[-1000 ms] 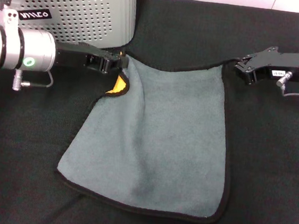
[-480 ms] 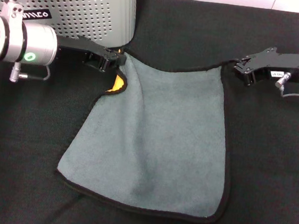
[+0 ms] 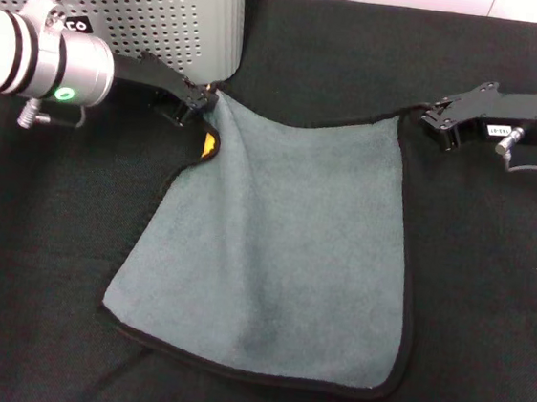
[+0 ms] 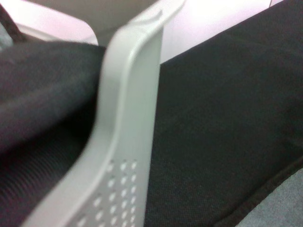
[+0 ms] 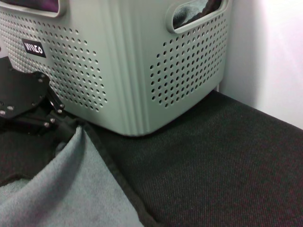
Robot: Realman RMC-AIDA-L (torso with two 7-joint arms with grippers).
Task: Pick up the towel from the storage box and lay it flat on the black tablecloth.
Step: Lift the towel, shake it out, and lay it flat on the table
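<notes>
I should use my right gripper to set the towel's raised corner, now held between its fingers, down on the black tablecloth (image 3: 413, 118), across from the storage box.
The towel (image 3: 282, 251) lies grey-teal side up, mostly spread on the black tablecloth (image 3: 491, 282). My left gripper (image 3: 200, 98) is shut on the towel's far left corner and holds it raised beside the storage box (image 3: 191, 20). A small fold of the yellow underside (image 3: 207, 144) shows below that corner. My right gripper (image 3: 439, 118) is shut on the black edging at the towel's far right corner (image 3: 397, 123) and holds it raised. The right wrist view shows the box (image 5: 142, 61), the towel (image 5: 57, 189) and the left gripper (image 5: 47, 113) at the lifted corner. The left wrist view shows the box wall (image 4: 128, 118).
The storage box stands at the far left corner of the tablecloth, close to the left gripper. More cloth shows through the box's handle hole (image 5: 194, 12). A pale wall (image 5: 270, 47) rises behind the table. The tablecloth extends to the towel's right and front.
My left gripper has moved further back toward the box, pulling the towel's left corner with it. The visible yellow fold has shrunk. The right arm has not moved.
</notes>
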